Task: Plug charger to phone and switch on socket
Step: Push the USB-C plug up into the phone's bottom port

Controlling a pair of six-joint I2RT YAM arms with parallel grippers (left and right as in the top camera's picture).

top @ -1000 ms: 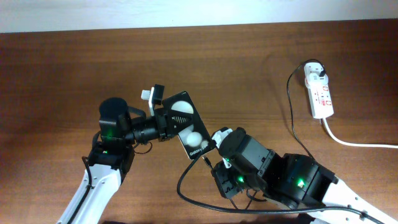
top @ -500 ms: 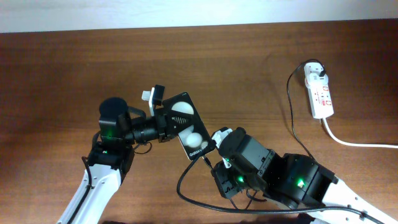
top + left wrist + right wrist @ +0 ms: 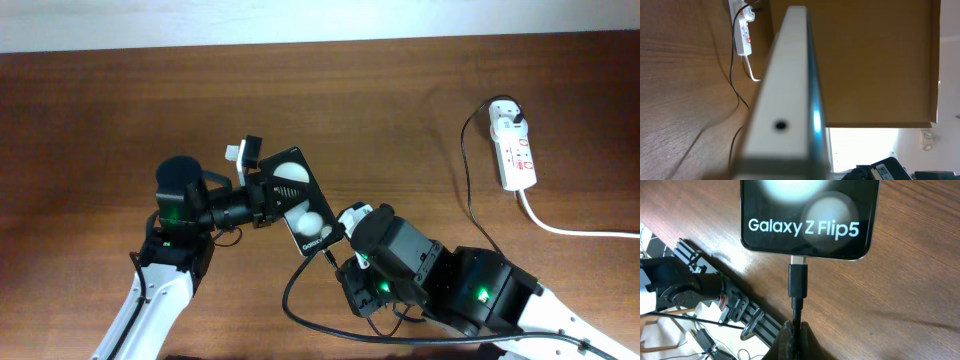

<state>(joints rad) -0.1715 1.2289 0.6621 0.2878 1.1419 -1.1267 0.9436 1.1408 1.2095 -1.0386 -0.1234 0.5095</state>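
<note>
My left gripper should set the black phone free so that it lies flat on the bare table (image 3: 340, 183), at a spot just beyond where my right gripper is. The phone is tilted above the table now.
The black phone (image 3: 300, 202), with two white round spots, is held tilted above the table by my left gripper (image 3: 268, 196), which is shut on the middle of its left side. In the left wrist view its silvery edge (image 3: 790, 100) fills the middle. My right gripper (image 3: 796, 335) is shut on the charger cable just behind its connector tip (image 3: 798, 279). The tip sits at the phone's (image 3: 807, 220) bottom port. The charger's black cable (image 3: 468, 190) runs to the white socket (image 3: 512, 147) at the far right, where its plug (image 3: 519, 121) sits.
The socket's thick white cord (image 3: 570, 228) runs off the right edge. The charger cable loops on the table (image 3: 295, 300) in front of the right arm. The socket also shows far off in the left wrist view (image 3: 743, 34).
The phone and the left gripper have hardly moved. The right gripper with the connector has shifted slightly left along with the phone.
</note>
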